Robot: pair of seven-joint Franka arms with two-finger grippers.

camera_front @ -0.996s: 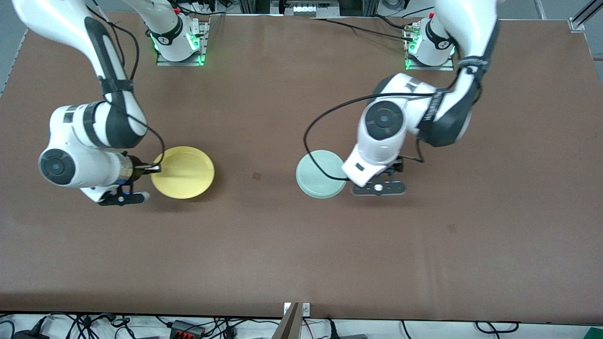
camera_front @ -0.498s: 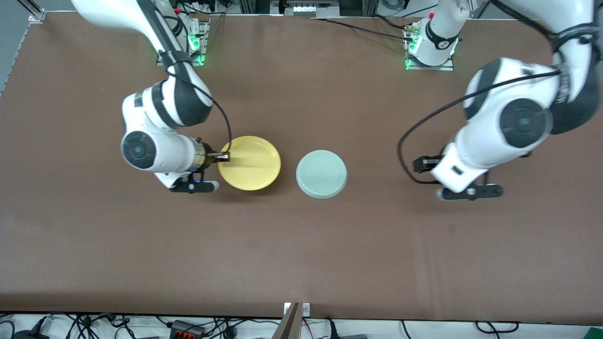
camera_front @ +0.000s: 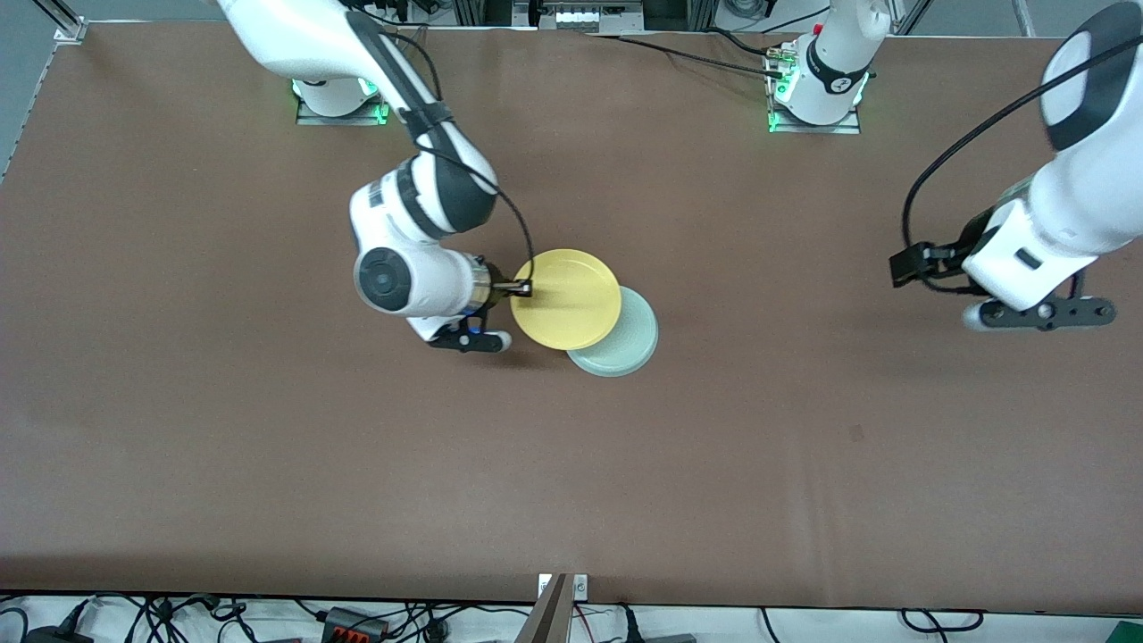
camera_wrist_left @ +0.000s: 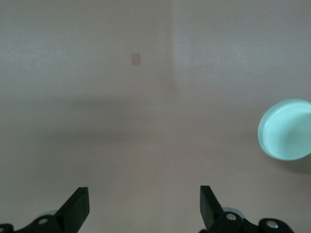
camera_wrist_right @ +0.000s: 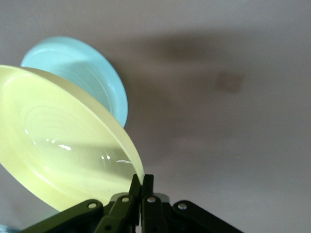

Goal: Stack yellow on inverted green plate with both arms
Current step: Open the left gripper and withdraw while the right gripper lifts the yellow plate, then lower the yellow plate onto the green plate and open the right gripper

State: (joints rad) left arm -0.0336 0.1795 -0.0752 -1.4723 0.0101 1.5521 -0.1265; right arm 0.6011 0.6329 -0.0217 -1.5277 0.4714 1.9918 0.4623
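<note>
My right gripper needs to let go of the yellow plate over the middle of the green plate's upturned bottom [camera_front: 612, 327] [camera_wrist_right: 73, 87].
The yellow plate [camera_front: 567, 299] is held by its rim in my right gripper [camera_front: 522, 288], which is shut on the edge toward the right arm's end of the table. It hangs tilted and partly over the green plate [camera_front: 625, 344], which lies face up on the brown table. The right wrist view shows the yellow plate [camera_wrist_right: 63, 155] in the shut gripper [camera_wrist_right: 142, 182], with the green plate [camera_wrist_right: 82, 68] under it. My left gripper [camera_front: 911, 265] is open and empty, up over the left arm's end of the table. The left wrist view shows its spread fingers [camera_wrist_left: 142, 206] and the green plate [camera_wrist_left: 285, 130] farther off.
The brown table [camera_front: 571, 482] holds only the two plates. The arm bases [camera_front: 813, 89] stand along its edge farthest from the front camera. A small dark mark [camera_wrist_right: 228, 81] is on the mat near the plates. Cables lie below the table's near edge.
My right arm has carried the yellow plate toward the green plate until it overlaps it. My left arm has drawn away from the green plate toward its own end of the table.
</note>
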